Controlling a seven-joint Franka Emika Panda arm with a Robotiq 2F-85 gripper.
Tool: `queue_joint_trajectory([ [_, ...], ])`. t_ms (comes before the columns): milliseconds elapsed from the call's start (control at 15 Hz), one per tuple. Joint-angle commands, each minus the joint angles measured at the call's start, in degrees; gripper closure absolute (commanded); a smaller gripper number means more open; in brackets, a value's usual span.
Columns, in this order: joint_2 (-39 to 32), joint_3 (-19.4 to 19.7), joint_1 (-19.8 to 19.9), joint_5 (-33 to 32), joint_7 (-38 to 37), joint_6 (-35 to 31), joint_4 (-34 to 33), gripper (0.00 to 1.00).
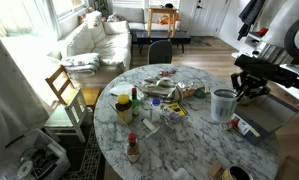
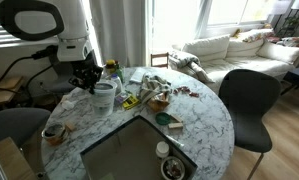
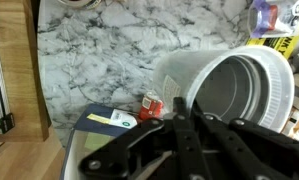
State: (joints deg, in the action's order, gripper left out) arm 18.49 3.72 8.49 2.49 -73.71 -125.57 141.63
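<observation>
Next, my gripper sets the white cup, now upright near the table's edge, free in the grey tray [image 1: 243, 102], at a spot that is close to the small red box.
A white ribbed plastic cup [image 1: 223, 103] [image 2: 104, 97] is held in the air above the round marble table [image 1: 189, 150]. In the wrist view its open mouth [image 3: 239, 90] fills the right side. My gripper [image 3: 185, 108] has its two black fingers pressed together right at the cup's near rim, and they look pinched on the thin wall. In both exterior views the gripper [image 1: 247, 92] [image 2: 89, 85] sits at the cup's top edge on the arm's side. A small red item and the blue-grey rim of a large open box [image 3: 151, 104] lie just beside the cup.
Clutter of packets and wrappers [image 1: 167, 95] covers the table's middle, with a yellow jar [image 1: 123, 107] and a red-capped bottle [image 1: 132, 148] further off. A wooden chair [image 1: 64, 90] and a dark chair [image 2: 249, 100] stand at the table. A grey rectangular tray [image 2: 139, 150] lies on it.
</observation>
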Motion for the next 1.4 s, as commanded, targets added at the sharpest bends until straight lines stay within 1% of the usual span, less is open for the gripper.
queue_joint_trajectory([
  [0,-0.08,-0.68,0.71,0.26,0.22,0.11,0.0,0.93],
  [200,-2.12,-0.61,0.53,0.18,0.15,0.06,-0.09,0.93],
  [267,-2.41,-0.62,0.5,0.16,0.14,0.05,-0.11,0.98],
  [600,3.32,1.19,3.22,0.17,-0.35,0.21,1.49,0.98],
  [933,9.58,1.82,8.85,-1.02,-5.63,-2.44,3.27,0.98],
  [1067,10.8,0.96,12.44,-4.24,-9.9,-3.49,4.02,0.98],
  [1133,10.78,0.24,14.57,-7.28,-12.57,-4.2,4.92,0.98],
  [1267,10.36,0.13,16.48,-9.88,-16.2,-4.8,6.46,0.98],
  [1333,9.76,-0.23,17.88,-11.86,-19.05,-7.13,7.89,0.98],
])
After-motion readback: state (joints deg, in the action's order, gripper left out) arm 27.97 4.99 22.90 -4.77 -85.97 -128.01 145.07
